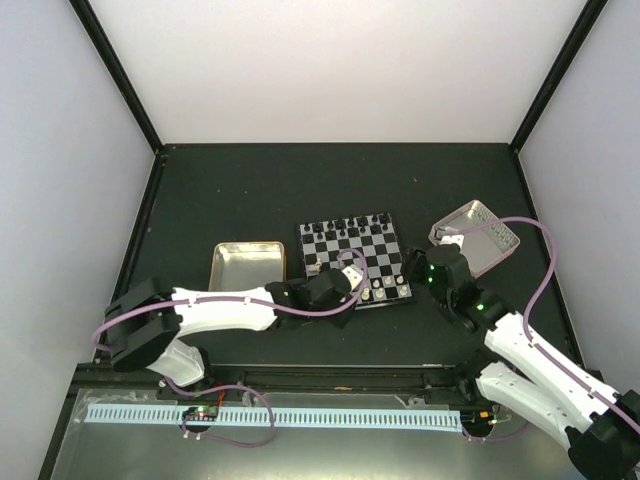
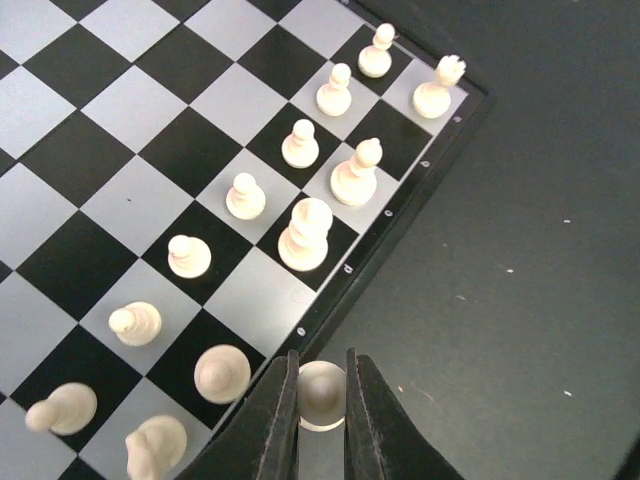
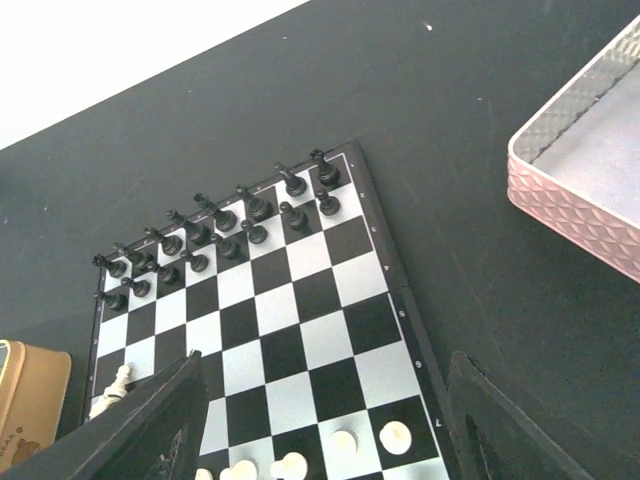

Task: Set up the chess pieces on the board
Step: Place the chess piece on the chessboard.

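The left gripper should release the cream piece on the empty light square in the board's near edge row (image 1: 359, 297) (image 2: 262, 297).
The board (image 1: 340, 256) lies mid-table, with black chess pieces (image 3: 225, 225) in two rows along its far side. Cream pieces (image 2: 305, 235) fill most of the two near rows. My left gripper (image 2: 321, 400) is shut on a round-topped cream piece (image 2: 321, 392), just over the board's near rim (image 2: 400, 200), next to an unoccupied light edge square. In the top view the left gripper (image 1: 350, 274) sits over the board's near edge. My right gripper (image 3: 325, 375) is wide open and holds nothing, hovering above the board's right side (image 1: 415, 265).
A gold-rimmed tin tray (image 1: 247, 265) lies left of the board. A pink-sided tray (image 1: 478, 235) sits to the right and also shows in the right wrist view (image 3: 590, 190). Dark table surrounds the board.
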`<state>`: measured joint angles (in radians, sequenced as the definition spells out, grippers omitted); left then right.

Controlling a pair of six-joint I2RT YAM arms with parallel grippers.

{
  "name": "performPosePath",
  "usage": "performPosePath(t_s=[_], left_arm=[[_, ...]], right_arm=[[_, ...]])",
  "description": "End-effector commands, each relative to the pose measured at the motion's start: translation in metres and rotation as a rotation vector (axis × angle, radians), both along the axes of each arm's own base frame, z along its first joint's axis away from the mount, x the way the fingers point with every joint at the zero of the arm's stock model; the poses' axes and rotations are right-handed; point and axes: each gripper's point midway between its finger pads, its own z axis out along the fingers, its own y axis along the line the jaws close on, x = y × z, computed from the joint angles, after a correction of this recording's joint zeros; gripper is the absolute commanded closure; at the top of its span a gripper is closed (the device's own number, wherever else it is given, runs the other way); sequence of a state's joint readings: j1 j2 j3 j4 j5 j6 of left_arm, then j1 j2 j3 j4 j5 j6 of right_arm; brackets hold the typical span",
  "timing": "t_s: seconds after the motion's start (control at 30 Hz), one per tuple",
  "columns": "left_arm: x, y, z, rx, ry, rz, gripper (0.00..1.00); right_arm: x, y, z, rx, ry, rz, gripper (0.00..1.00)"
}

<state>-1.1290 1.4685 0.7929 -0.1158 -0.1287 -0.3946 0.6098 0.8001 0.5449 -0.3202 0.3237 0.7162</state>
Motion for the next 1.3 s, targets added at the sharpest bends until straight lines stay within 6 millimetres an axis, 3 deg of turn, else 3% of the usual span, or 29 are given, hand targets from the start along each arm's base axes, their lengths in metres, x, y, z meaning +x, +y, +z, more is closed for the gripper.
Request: performPosePath(t_s=[0.0, 0.9, 1.27], left_arm=[[0.02, -0.022, 0.014, -0.016, -0.118, 0.01, 0.98], [0.033, -0.028, -0.016, 0.074, -0.166, 0.004, 0.93], [0.035, -0.027, -0.019, 0.096, -0.169, 0.012, 0.81]], right_arm=[[0.0, -0.011, 0.002, 0.016, -0.012, -0.05, 0.33], [0.002, -0.011, -0.001, 0.018, 0.002, -0.043, 0.33], [0.002, -0.01, 0.0, 0.023, 0.002, -0.037, 0.33]])
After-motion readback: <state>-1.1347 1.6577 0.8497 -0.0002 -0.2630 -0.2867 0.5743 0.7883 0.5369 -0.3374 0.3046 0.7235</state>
